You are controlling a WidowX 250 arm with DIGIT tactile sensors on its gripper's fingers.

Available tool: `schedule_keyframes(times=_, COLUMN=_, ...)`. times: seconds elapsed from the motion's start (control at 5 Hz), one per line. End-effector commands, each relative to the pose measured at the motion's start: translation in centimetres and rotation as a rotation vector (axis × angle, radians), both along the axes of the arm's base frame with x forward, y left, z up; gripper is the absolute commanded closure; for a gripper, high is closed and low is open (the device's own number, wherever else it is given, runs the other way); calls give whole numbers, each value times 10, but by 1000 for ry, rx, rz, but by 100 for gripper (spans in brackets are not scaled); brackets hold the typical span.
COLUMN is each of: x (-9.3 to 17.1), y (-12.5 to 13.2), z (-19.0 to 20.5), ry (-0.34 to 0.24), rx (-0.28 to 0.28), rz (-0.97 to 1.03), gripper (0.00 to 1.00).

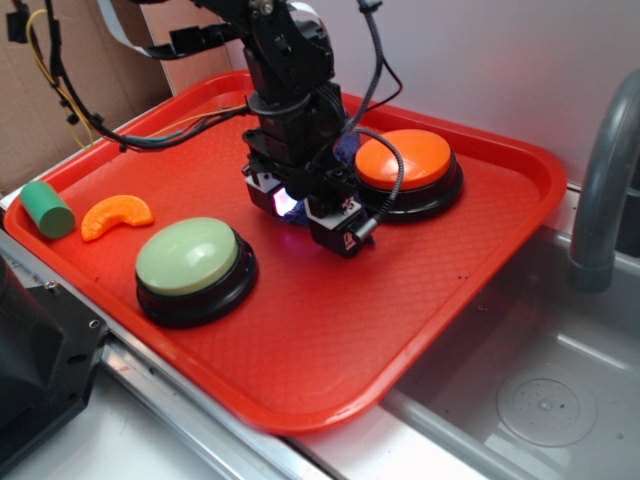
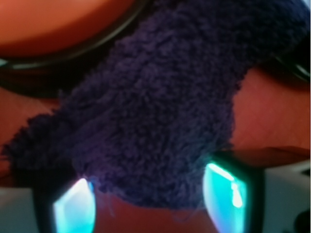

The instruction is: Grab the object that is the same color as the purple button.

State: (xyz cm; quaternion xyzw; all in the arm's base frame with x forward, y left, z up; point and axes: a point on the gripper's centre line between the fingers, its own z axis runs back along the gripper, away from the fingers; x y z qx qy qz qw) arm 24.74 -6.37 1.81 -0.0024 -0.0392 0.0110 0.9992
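Next, I will close my fingers and lift away without the purple cloth [image 2: 163, 107], since my gripper's fingers straddle only its near edge.
A dark navy-purple fuzzy cloth [image 2: 150, 111] fills most of the wrist view, lying on the red tray next to the orange button [image 2: 53, 24]. In the exterior view only a bit of the cloth [image 1: 350, 152] shows behind the arm. My gripper [image 1: 300, 212] is low over the tray, just left of the orange button [image 1: 404, 160]. Its fingers stand wide apart with the near edge of the cloth between the gripper's [image 2: 149, 204] glowing cyan pads [image 2: 226, 196]. The purple button is hidden.
The red tray [image 1: 330, 340] also holds a pale green button [image 1: 188, 256] at front left, an orange slice-shaped piece [image 1: 116, 216] and a green cylinder [image 1: 47, 209] at the left edge. A metal sink [image 1: 540, 400] and grey faucet [image 1: 600, 180] lie to the right.
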Motion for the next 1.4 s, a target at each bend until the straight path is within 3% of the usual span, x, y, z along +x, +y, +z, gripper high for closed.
schedule_keyframes(times=0.0, x=-5, y=8, z=23, ry=11, rx=-1, rz=-60, gripper=100)
schedule_keyframes(times=0.2, x=-16, y=14, z=42, ry=-7, rx=28, rz=-55, gripper=100)
schedule_keyframes(times=0.6, x=-38, y=11, z=82, ry=-158, rx=-16, rz=16, gripper=100)
schedule_keyframes(times=0.8, x=-25, y=13, z=67, ry=-172, rx=-112, rz=158, gripper=0)
schedule_keyframes(times=1.2, x=14, y=5, z=36, ry=-178, rx=-80, rz=157, gripper=0)
